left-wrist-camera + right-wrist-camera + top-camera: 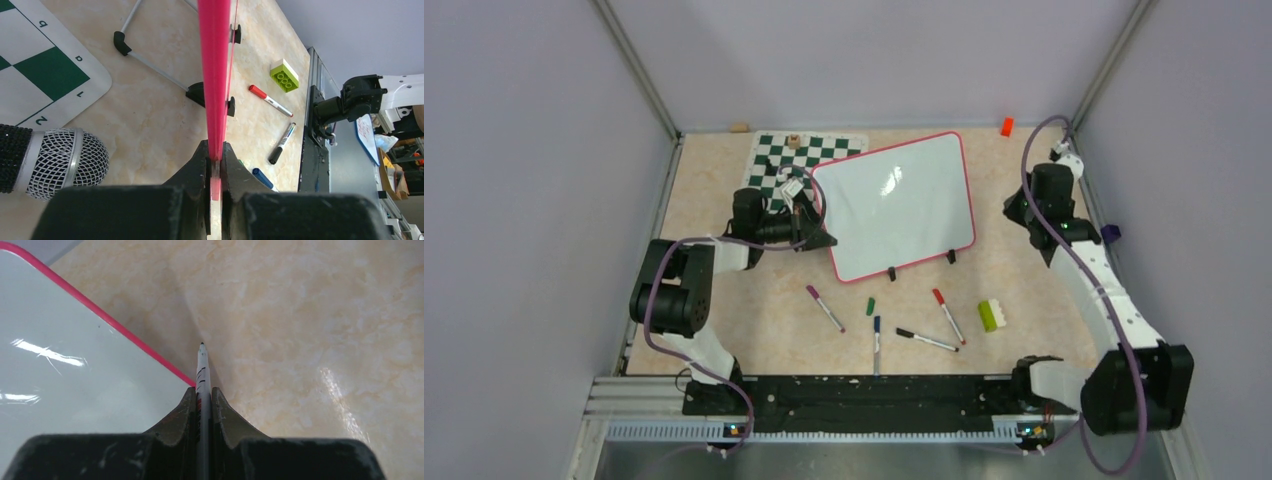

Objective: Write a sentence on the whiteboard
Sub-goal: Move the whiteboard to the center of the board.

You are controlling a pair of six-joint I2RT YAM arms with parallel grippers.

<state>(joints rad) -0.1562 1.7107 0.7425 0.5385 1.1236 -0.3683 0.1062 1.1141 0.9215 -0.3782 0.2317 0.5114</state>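
Note:
Next, my left gripper lets go of the whiteboard with its front edge just behind the green cap and the red marker (929,287) (247,90).
The whiteboard (894,205) stands tilted on two black feet mid-table, white with a red-pink frame. Its face is blank; no sentence shows on it. My left gripper (816,230) is shut on the board's left frame edge, which shows as a red strip (215,75) clamped between the jaws (216,159). My right gripper (1027,213) is to the right of the board, shut on a white marker (202,371). The marker's dark tip points out over the table just beside the board's red edge (100,312), apart from the white face.
A green-and-white chess mat (789,160) lies behind the board's left side. Several markers lie in front: purple (824,307), blue (876,340), black (927,340), red (948,316), plus a green cap (870,306) and a green brick (992,315). A microphone (55,157) lies by the left gripper.

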